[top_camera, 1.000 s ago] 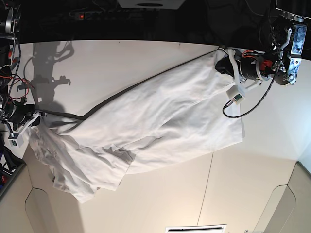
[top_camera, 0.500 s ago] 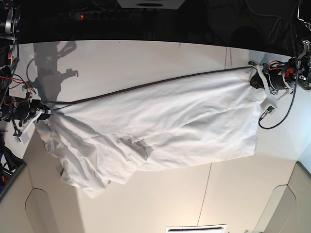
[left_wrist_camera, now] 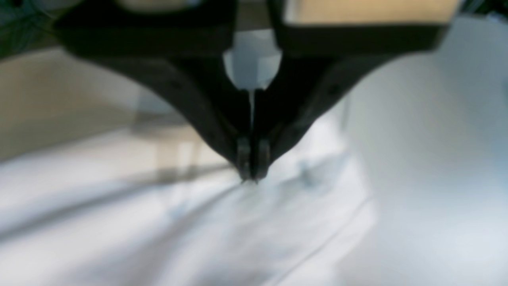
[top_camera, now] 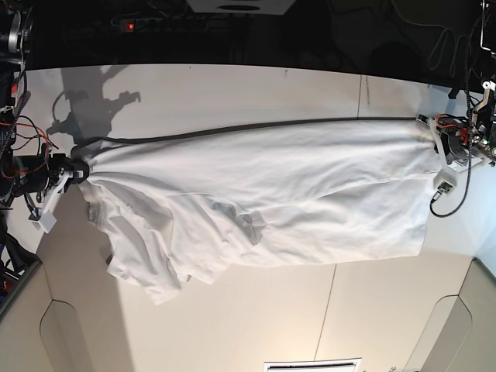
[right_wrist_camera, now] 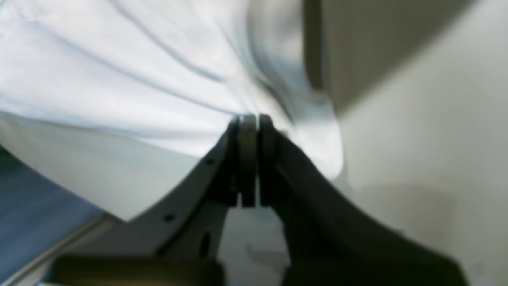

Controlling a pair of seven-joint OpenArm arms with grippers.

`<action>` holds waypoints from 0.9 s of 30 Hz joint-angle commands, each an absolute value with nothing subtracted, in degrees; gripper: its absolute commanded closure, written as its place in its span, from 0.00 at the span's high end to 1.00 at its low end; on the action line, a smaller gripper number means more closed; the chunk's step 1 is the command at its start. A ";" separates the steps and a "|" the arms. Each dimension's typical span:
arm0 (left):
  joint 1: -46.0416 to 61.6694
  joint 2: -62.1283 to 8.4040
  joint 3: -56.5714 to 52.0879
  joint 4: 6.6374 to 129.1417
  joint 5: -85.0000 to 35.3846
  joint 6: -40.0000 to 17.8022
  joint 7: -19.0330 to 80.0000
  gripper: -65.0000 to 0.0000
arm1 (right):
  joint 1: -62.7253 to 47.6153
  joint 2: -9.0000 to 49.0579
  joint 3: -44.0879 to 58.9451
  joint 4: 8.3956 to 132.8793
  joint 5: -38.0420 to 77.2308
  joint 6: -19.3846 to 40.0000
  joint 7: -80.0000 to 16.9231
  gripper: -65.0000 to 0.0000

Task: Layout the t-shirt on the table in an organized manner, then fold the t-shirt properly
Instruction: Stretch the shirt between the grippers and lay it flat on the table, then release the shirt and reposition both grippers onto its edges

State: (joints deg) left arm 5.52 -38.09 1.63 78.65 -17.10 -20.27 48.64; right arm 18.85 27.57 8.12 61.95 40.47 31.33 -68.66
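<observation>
The top edge of the t-shirt is straight and its lower folds are bunched up, so next I let go of the top edge with my right gripper and take the t-shirt's bunched lower corner (top_camera: 121, 268).
The white t-shirt (top_camera: 271, 194) hangs stretched out sideways over the table (top_camera: 194, 93), its top edge pulled into a nearly straight line and its lower left part bunched in folds. My right gripper (top_camera: 76, 167) is shut on the shirt's left end. The left gripper (top_camera: 425, 128) is shut on its right end. In the right wrist view the fingertips (right_wrist_camera: 250, 119) pinch a gathered bit of the cloth (right_wrist_camera: 119, 79). The left wrist view, blurred, shows closed tips (left_wrist_camera: 251, 176) biting the fabric (left_wrist_camera: 198, 230).
A thin dark seam (top_camera: 333, 302) crosses the table below the shirt. Cables (top_camera: 449, 194) hang off the left arm at the right edge, and red wires (top_camera: 19, 128) sit at the left edge. Beyond the table's far edge it is dark.
The left gripper has moved outward toward the table's side, and the right gripper a little inward. The shirt has been drawn wider and tauter, and its top edge has gone from slanted to almost level.
</observation>
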 commanded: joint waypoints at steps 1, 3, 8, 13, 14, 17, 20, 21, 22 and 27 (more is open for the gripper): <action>3.84 -39.40 1.06 79.33 -16.95 -19.90 48.21 0.01 | 20.27 28.86 8.58 65.01 41.17 31.53 -68.14 0.00; 2.50 -39.40 1.06 79.33 -17.96 -19.90 48.21 0.01 | 20.29 28.77 8.56 69.80 41.17 31.53 -67.68 0.00; -0.03 -39.38 1.06 79.33 -22.00 -19.94 48.18 0.01 | 20.27 28.69 8.56 79.18 38.63 31.53 -67.51 0.00; -0.30 -39.38 1.06 79.35 -22.28 -20.12 47.79 0.01 | 18.90 28.69 8.56 79.48 38.37 31.48 -67.55 0.00; -0.30 -39.38 1.06 79.35 -22.28 -20.16 47.81 0.01 | 18.15 28.69 8.56 79.50 38.39 31.48 -67.55 0.04; -0.30 -39.38 1.06 79.35 -22.26 -20.16 47.81 0.01 | 15.27 28.71 8.56 79.50 38.39 31.48 -67.57 0.06; -0.30 -39.38 1.06 79.35 -22.26 -20.16 47.81 0.01 | 12.45 28.71 8.56 79.50 38.61 31.51 -68.25 0.19; -0.30 -39.38 1.06 79.35 -22.26 -20.16 47.81 0.01 | 11.55 28.75 8.56 79.50 38.59 31.51 -68.20 0.28; -0.30 -39.38 1.06 79.35 -22.26 -20.16 47.81 0.01 | 10.74 28.75 8.56 79.50 38.57 31.51 -68.12 0.36; -0.30 -39.38 1.06 79.35 -22.28 -21.26 47.81 0.01 | 9.02 28.86 8.56 79.50 38.59 31.51 -67.92 0.40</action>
